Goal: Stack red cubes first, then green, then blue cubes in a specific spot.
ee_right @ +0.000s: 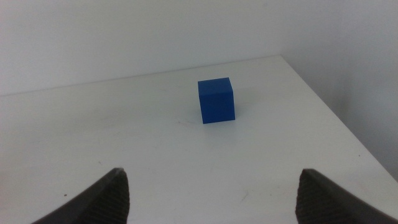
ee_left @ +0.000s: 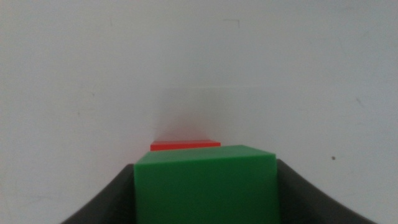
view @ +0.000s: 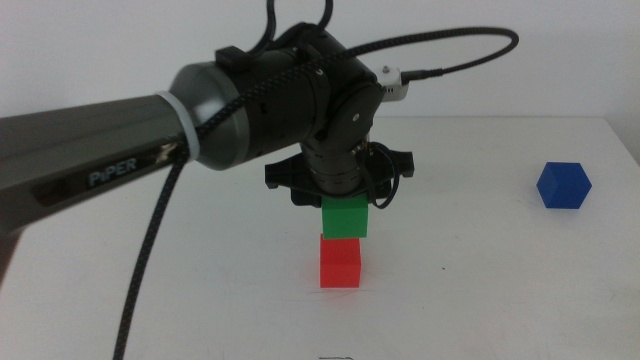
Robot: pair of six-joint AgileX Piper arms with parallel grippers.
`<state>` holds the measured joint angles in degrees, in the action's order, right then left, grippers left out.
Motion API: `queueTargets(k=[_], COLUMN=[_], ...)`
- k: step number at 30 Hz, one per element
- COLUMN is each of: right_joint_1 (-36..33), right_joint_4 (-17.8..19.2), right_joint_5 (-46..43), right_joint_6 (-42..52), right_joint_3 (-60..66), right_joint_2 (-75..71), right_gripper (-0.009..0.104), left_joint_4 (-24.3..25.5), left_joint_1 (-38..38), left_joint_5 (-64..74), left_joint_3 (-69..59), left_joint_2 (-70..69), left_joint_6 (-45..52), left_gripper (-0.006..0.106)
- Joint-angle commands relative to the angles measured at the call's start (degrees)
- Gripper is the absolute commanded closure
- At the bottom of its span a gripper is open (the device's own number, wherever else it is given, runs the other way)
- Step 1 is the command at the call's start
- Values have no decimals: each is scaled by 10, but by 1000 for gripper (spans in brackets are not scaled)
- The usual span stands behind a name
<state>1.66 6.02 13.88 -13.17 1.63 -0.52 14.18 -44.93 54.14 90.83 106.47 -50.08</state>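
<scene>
Next, my left gripper lets go of the green cube on top of the red cube (view: 344,238) (ee_left: 188,171) near the middle of the table.
The red cube (view: 340,262) sits on the white table near the middle. Right above it is the green cube (view: 345,217), with my left gripper (view: 345,207) shut on it from above. The green cube's underside is still a little above the red cube's top, shifted slightly right; they do not touch yet. The left wrist view shows the green cube (ee_left: 205,183) between my dark jaws and a sliver of the red cube (ee_left: 185,145) beyond it. The blue cube (view: 564,185) stands alone at the far right. My right gripper (ee_right: 211,193) is open, well short of the blue cube (ee_right: 216,101).
The left arm and its cable (view: 150,250) reach in from the left across the table. The table's right edge (ee_right: 348,130) runs close beside the blue cube, with a white wall behind the back edge (view: 500,118).
</scene>
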Motion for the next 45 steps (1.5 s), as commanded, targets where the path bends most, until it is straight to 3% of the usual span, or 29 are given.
queueTargets(k=[1, 39, 43, 44, 45], right_joint_1=[4, 4, 4, 4, 4], right_joint_4=[8, 8, 8, 8, 8], right_joint_5=[-41, -41, -41, -41, -41], right_joint_6=[7, 7, 7, 7, 7], right_joint_3=[-10, -10, -10, -10, -10], right_joint_2=[-13, -13, -13, -13, -13], right_gripper=[15, 15, 15, 15, 15], left_joint_4=[5, -5, -17, -5, -3], left_joint_1=[-2, -2, -2, -2, -2], left_joint_5=[-14, -17, -17, -17, -17], left_joint_3=[16, 16, 16, 16, 16], left_joint_2=[-26, 35, 35, 35, 35], left_joint_6=[-10, 23, 23, 23, 23], left_gripper=[91, 90, 74, 56, 52])
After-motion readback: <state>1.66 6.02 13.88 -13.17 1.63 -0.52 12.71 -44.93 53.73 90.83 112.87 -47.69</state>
